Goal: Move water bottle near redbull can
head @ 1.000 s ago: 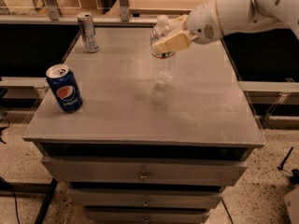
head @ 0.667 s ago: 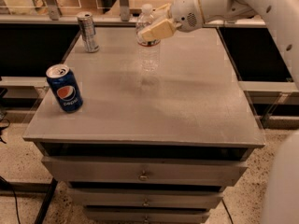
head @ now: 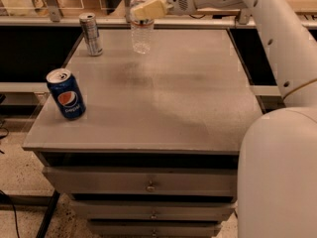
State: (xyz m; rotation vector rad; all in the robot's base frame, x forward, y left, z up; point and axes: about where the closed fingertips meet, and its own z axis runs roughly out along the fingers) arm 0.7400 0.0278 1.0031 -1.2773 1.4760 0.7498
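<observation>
Next, my gripper sets the water bottle down on the grey table point(head: 116, 58), next to the silver redbull can.
The water bottle point(head: 141, 33) is a clear ribbed plastic bottle, upright near the far edge of the grey table point(head: 163, 98). My gripper point(head: 147, 9) is shut on its upper part, with the cream fingers point(head: 151, 8) across the label area. The bottle's base looks at or just above the tabletop. The redbull can point(head: 91, 34), slim and silver, stands upright at the far left corner, a short way to the left of the bottle.
A blue Pepsi can point(head: 66, 93) stands upright near the table's left front edge. The white arm point(head: 277, 38) reaches in from the right over the table's back right. Drawers point(head: 148, 185) sit below the tabletop. A rail runs behind the table.
My gripper has carried the water bottle left and toward the far edge, from mid-table to close beside the redbull can. The cans have not moved.
</observation>
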